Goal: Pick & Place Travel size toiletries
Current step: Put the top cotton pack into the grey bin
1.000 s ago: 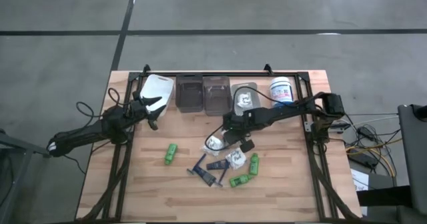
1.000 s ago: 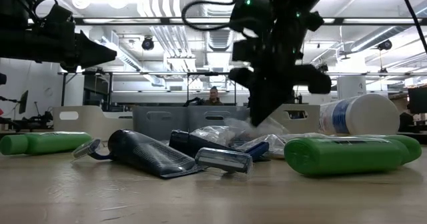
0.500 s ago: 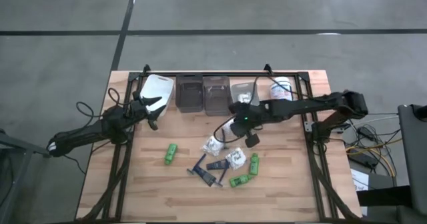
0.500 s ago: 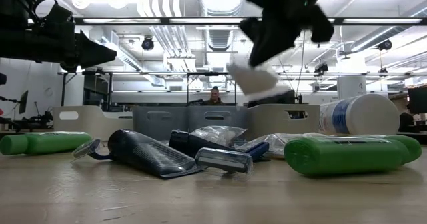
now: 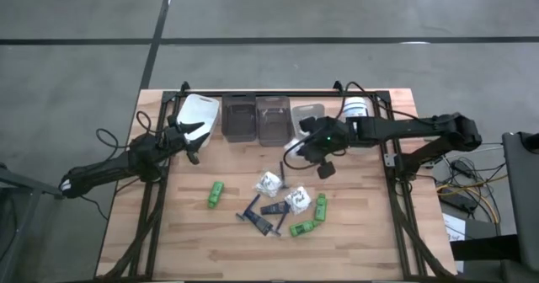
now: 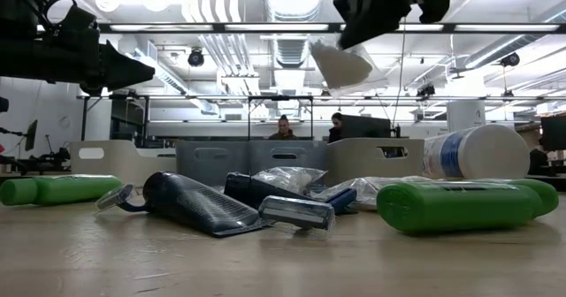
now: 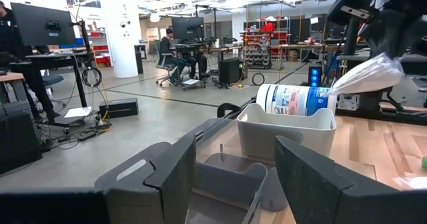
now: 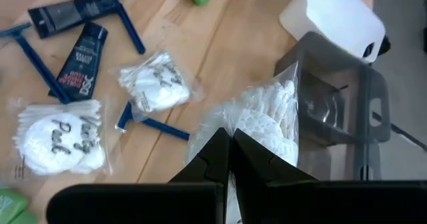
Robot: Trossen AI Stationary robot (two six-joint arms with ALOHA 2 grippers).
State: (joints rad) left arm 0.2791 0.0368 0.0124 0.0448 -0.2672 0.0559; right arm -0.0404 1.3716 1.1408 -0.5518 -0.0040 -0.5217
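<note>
My right gripper will let go of the clear packet inside the far half of the light grey bin [image 5: 306,124] beside the dark bins.
My right gripper [image 5: 305,145] is shut on a clear packet of white contents [image 8: 267,121] and hovers above the table, just short of the row of bins. In the low view the packet [image 6: 340,64] hangs under that gripper [image 6: 367,23]. Two more packets [image 5: 269,182] [image 5: 297,199], blue razors [image 5: 253,209], two dark tubes [image 5: 274,209] and green bottles [image 5: 216,193] [image 5: 321,205] [image 5: 303,228] lie flat on the wood. My left gripper [image 7: 233,177] waits open near the white bin [image 5: 200,114]. My right gripper pinches the clear packet by the plastic at its upper edge [image 8: 241,136], between the two fingertips, coming from above. The packet is lifted clear of the table and hangs below the fingers [image 6: 380,10], its white contents bulging beyond them.
Along the far edge stand a white bin, two dark bins [image 5: 238,119] [image 5: 272,119] and a pale grey bin [image 5: 308,116], then a white tub with a blue label [image 5: 354,111]. People sit in the room behind the table [image 6: 283,127]. Bare wood lies near the table's near edge.
My right gripper has risen from the pile of toiletries and moved toward the far edge, toward the bins, carrying one packet with it. The packet, first down among the others, is now lifted clear and hangs in the air.
</note>
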